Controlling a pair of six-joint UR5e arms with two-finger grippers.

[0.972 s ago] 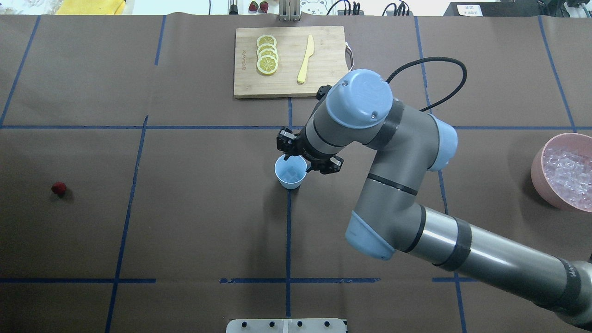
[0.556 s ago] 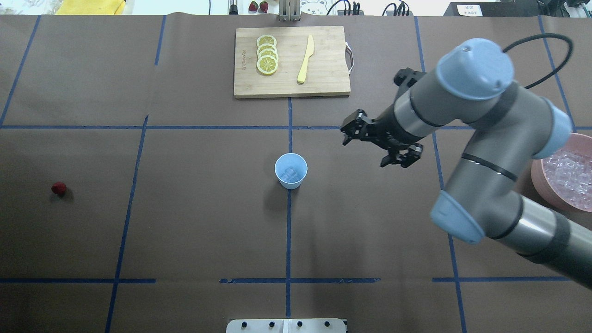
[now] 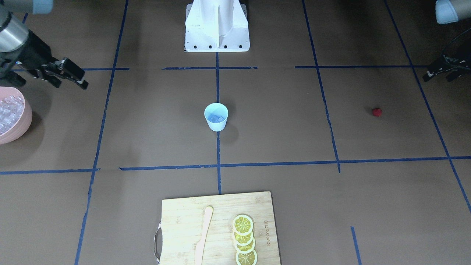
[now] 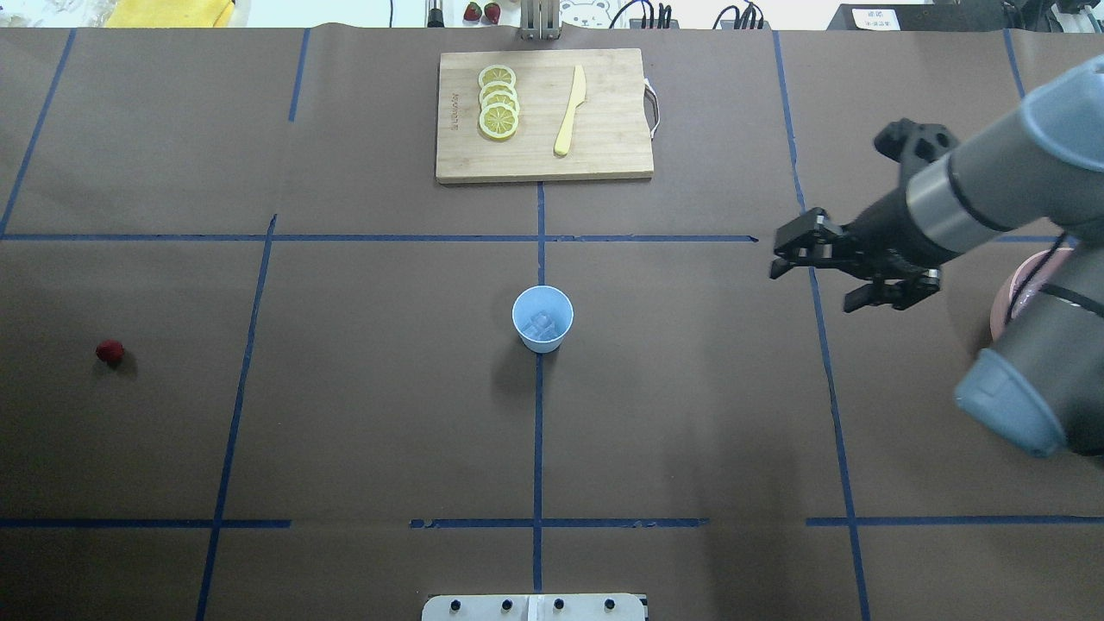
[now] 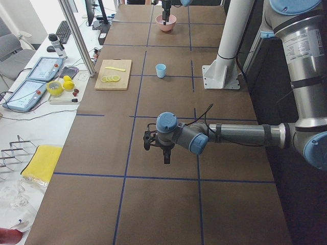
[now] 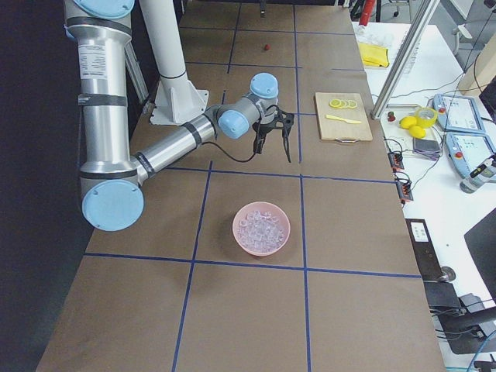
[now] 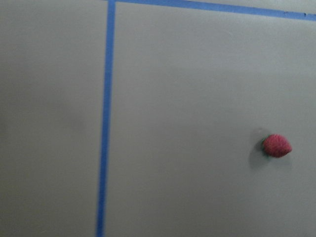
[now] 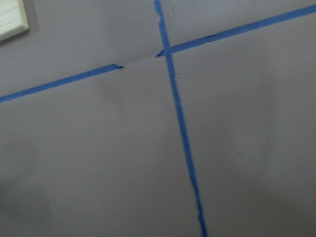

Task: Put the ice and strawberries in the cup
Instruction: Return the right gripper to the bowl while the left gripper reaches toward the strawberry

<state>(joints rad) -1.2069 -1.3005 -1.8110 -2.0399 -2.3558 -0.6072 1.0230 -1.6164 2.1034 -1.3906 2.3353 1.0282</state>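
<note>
The red strawberry lies alone on the brown table cover, so next my left gripper goes down to it and closes around the strawberry's middle (image 3: 376,112) (image 7: 276,145).
The pale blue cup (image 4: 542,319) stands upright at the table's middle, with ice cubes (image 4: 542,325) in its bottom; it also shows in the front view (image 3: 216,116). More ice (image 3: 6,110) fills the pink bowl (image 6: 262,229) on the robot's right. The red strawberry (image 4: 109,351) lies alone on the robot's left and shows in the left wrist view (image 7: 276,145). My right gripper (image 4: 811,287) is open and empty, above the table between cup and bowl. My left gripper (image 3: 436,78) hovers near the strawberry, fingers apart, empty.
A wooden cutting board (image 4: 604,147) with lemon slices (image 4: 498,102) and a yellow knife (image 4: 570,110) lies at the far middle. The robot's white base (image 3: 217,25) stands at the near edge. Blue tape lines cross the brown table cover.
My right gripper has left its place over the cup and swung right towards the pink bowl, staying open. Cup, ice in it and strawberry have not moved.
</note>
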